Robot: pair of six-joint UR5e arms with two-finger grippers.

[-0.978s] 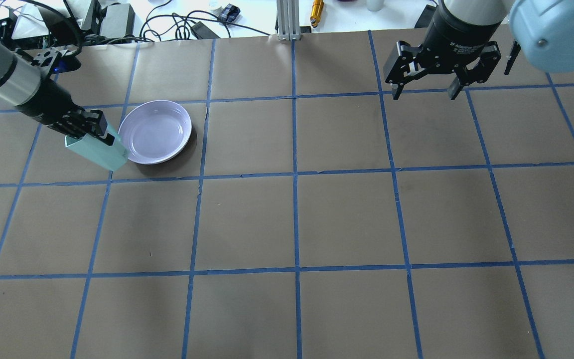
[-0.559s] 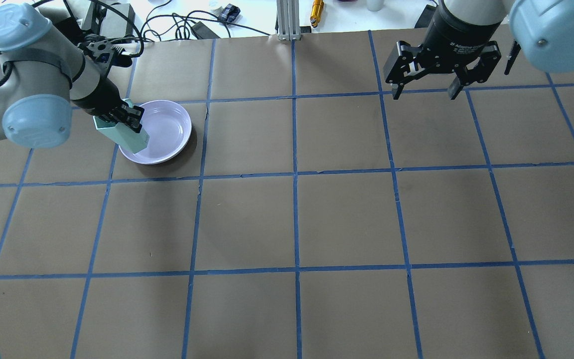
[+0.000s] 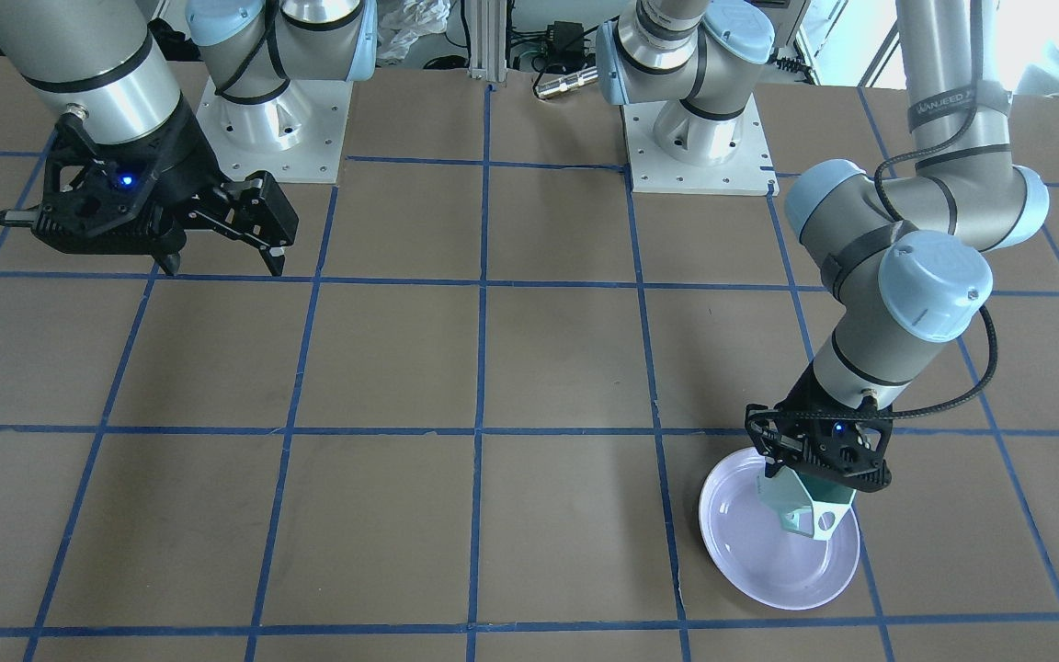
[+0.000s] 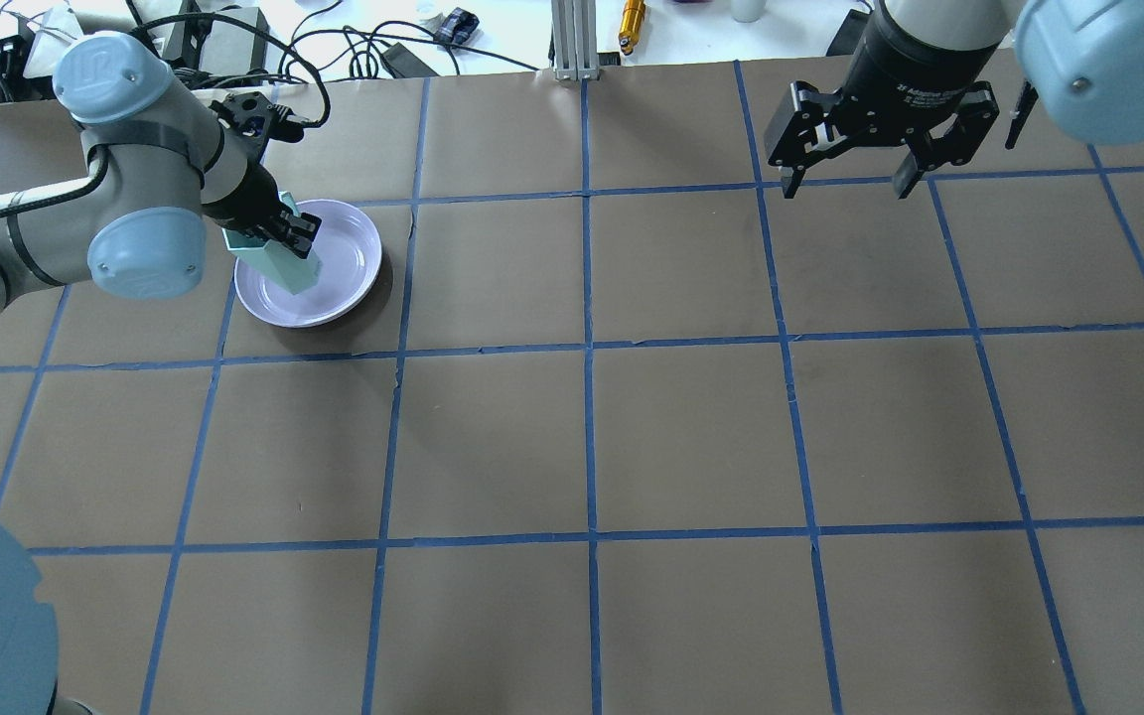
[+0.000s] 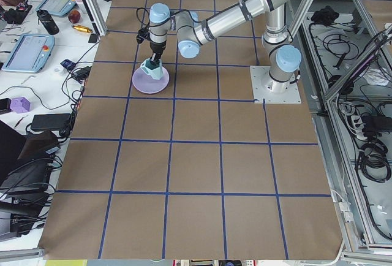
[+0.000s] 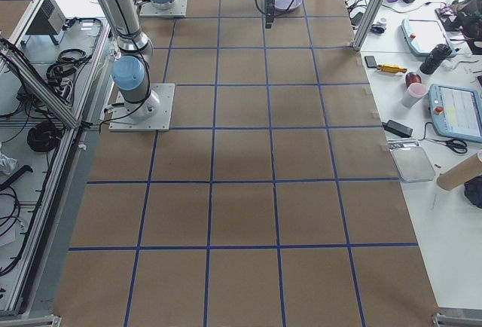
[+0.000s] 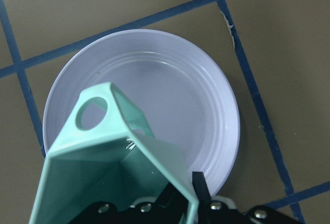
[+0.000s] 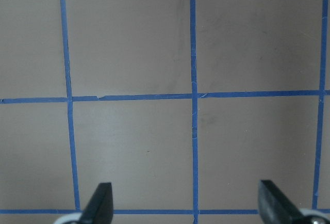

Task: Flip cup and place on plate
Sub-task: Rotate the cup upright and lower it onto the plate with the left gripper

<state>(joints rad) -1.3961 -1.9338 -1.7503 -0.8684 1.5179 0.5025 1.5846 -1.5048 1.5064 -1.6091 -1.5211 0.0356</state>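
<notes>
Next, I let go of the cup with my left gripper on the lavender plate, just off its middle [image 3: 786,509] [image 7: 125,149] toward the arm bases.
My left gripper [image 4: 279,230] is shut on the rim wall of the pale mint-green cup [image 4: 284,268] and holds it over the lavender plate [image 4: 349,263]. The cup hangs mouth-up and tilted, base toward the plate. In the front-facing view the cup [image 3: 805,508] hangs under the gripper [image 3: 819,473] above the plate [image 3: 768,570]. The left wrist view shows the cup [image 7: 108,167] with its handle [image 7: 93,113] over the plate [image 7: 206,90]. I cannot tell whether the cup touches the plate. My right gripper [image 4: 845,184] is open and empty, high over the far right of the table; its fingers [image 8: 100,203] show in the right wrist view.
The table is brown paper with a blue tape grid. Cables, boxes and a metal post [image 4: 572,40] lie beyond the far edge. The arm bases [image 3: 272,119] stand at the robot's side of the table.
My left gripper has carried the cup from beside the plate's left edge to over the plate, turning it toward upright. The right arm has not moved.
</notes>
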